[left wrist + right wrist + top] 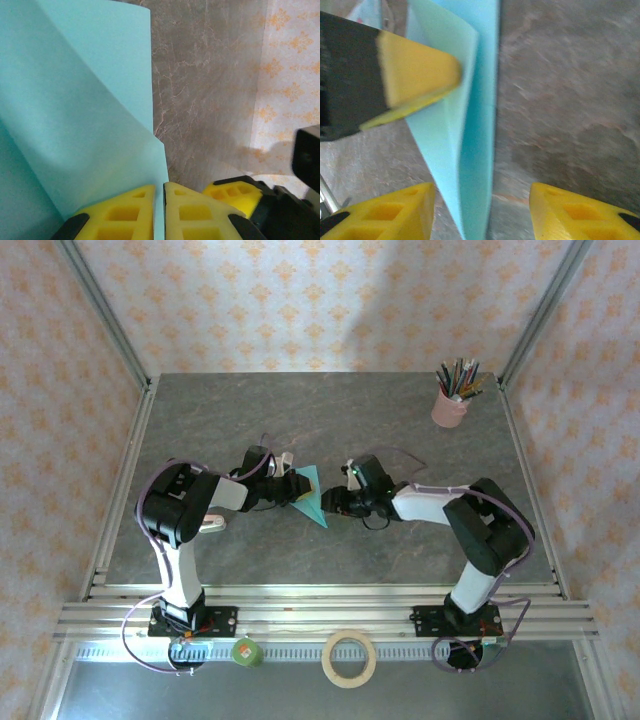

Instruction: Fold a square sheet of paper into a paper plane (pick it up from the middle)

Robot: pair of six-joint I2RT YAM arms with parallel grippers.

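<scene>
The folded flap gapes above the paper's lower layer. My right gripper needs to close and move over the flap near the paper's pointed end [476, 215] while my left gripper presses the flap.
The turquoise square sheet of paper [312, 496] is folded into a slim pointed shape with its tip toward the near edge, held above the middle of the table. My left gripper [295, 489] comes from the left and is shut on it; in the left wrist view the yellow fingertips [135, 210] pinch the paper's [75, 100] edge. My right gripper [331, 503] faces it from the right. Its jaws stand open either side of the paper's [470, 150] pointed end without touching it. The left gripper's yellow finger [415, 65] presses the paper's upper part.
A pink cup of pencils [451, 405] stands at the back right corner. A roll of tape [349, 658] and a small green object [246, 651] lie in front of the arm bases. Metal rails border the grey table [300, 410].
</scene>
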